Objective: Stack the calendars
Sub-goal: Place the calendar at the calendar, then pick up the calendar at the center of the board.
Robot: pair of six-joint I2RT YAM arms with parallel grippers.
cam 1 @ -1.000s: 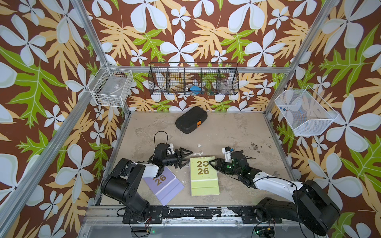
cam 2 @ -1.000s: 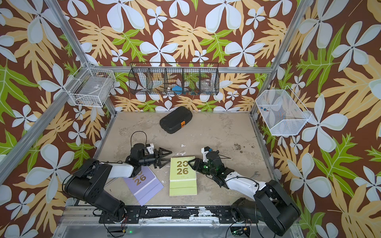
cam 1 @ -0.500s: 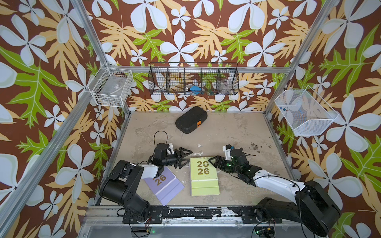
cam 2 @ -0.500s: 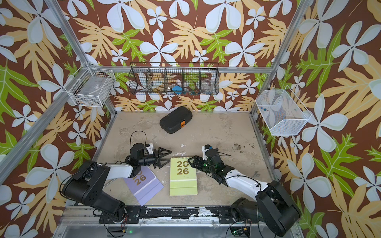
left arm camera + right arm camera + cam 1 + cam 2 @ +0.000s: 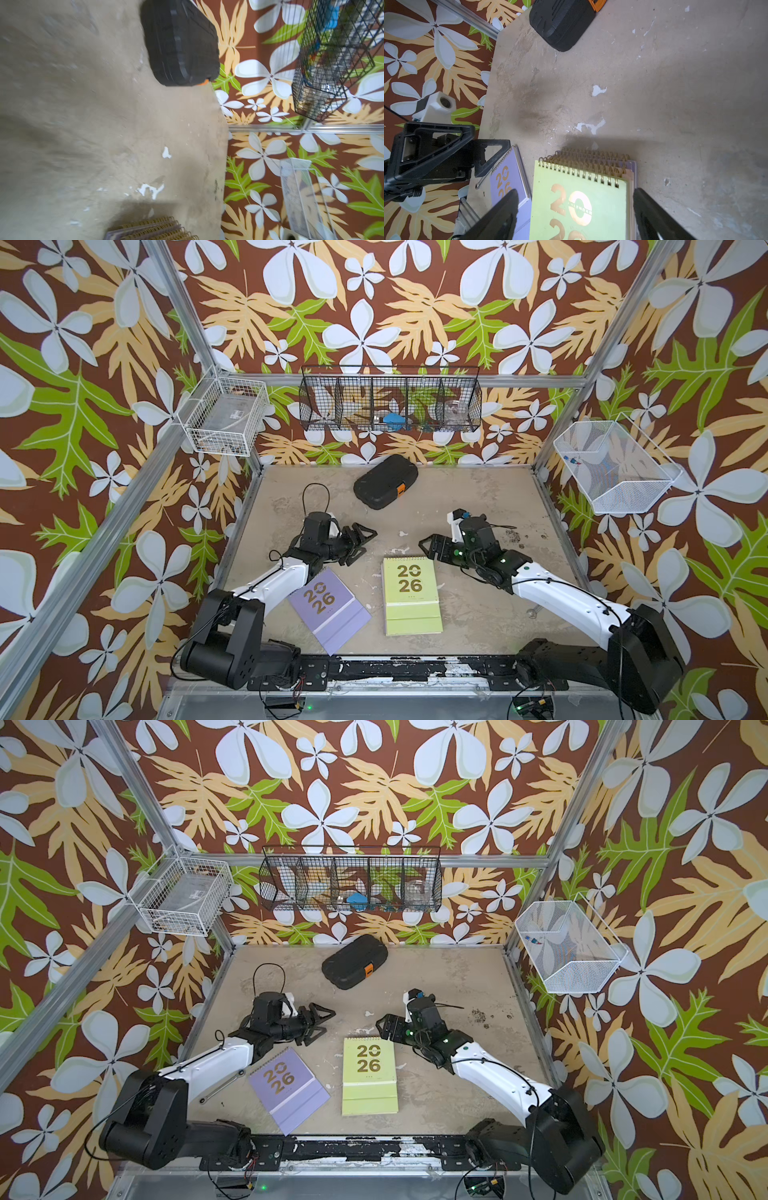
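Next, my right gripper needs to grab the long edge of the lilac calendar (image 5: 344,587) (image 5: 525,182) that faces the lime green calendar, nearer the lilac calendar's spiral end.
A lime green calendar (image 5: 411,593) (image 5: 370,1073) lies flat at the front middle of the table, on top of a stack. The right wrist view shows this green calendar (image 5: 579,203) with several gold spirals and lilac and pink edges (image 5: 632,168) under it. A lone lilac calendar (image 5: 328,608) (image 5: 506,178) lies askew to its left. My right gripper (image 5: 428,547) (image 5: 575,190) is open over the stack's spiral end, holding nothing. My left gripper (image 5: 365,543) (image 5: 488,137) is open and empty, just behind the lilac calendar. The left wrist view shows the stack's spirals (image 5: 153,228) at its bottom edge.
A black rounded case with an orange tab (image 5: 385,487) (image 5: 180,43) lies at the back middle. Wire baskets hang on the walls: white (image 5: 226,423), black (image 5: 390,400), white mesh (image 5: 611,466). A small spanner (image 5: 220,1088) lies under my left arm. The arms' rail (image 5: 415,668) runs along the front.
My right gripper has opened wider and drawn back from the green calendar's spiral end. The left gripper has opened slightly and moved up and away from the stack. The calendars have not moved.
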